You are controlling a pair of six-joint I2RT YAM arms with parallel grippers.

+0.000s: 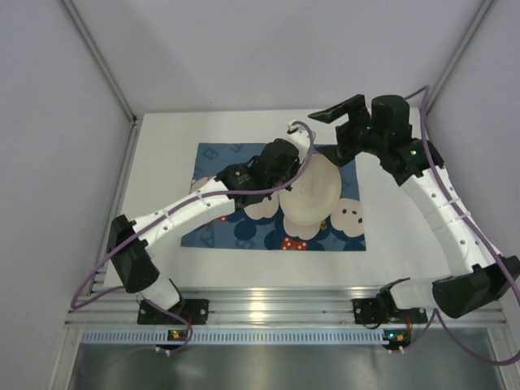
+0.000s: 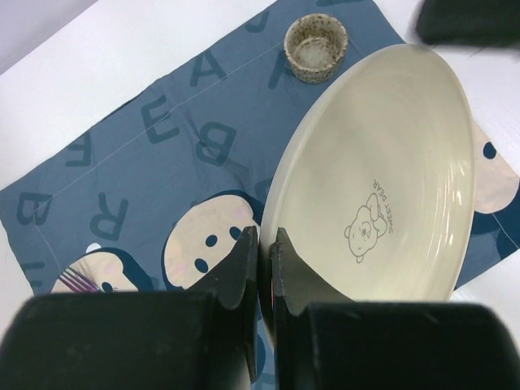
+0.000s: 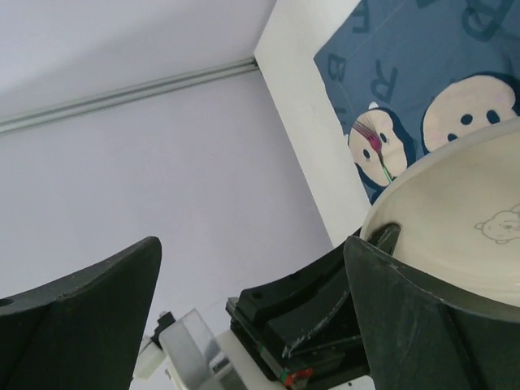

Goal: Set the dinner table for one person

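Observation:
My left gripper will let go of the cream plate, flat over the cartoon face (image 1: 271, 194) (image 2: 227, 211) near the middle of the blue placemat. The plate is now tilted above that placemat.
My left gripper (image 2: 264, 236) is shut on the near rim of a cream plate (image 2: 382, 179) with a small bear print. It holds the plate tilted above the blue cartoon-print placemat (image 2: 162, 138). In the top view the plate (image 1: 313, 195) hangs over the middle of the placemat (image 1: 219, 162), with the left gripper (image 1: 289, 180) at its left edge. The placemat lies on the white dinner table (image 1: 162, 162). My right gripper (image 1: 329, 114) is open and empty, raised at the back right. The right wrist view shows its wide-apart jaws (image 3: 252, 309) and the plate (image 3: 463, 211) beyond.
A small speckled cup (image 2: 315, 47) stands at the far edge of the placemat. A small purple fork-like thing (image 2: 77, 280) lies on the placemat's near left part. Grey walls close in the table on the left, back and right.

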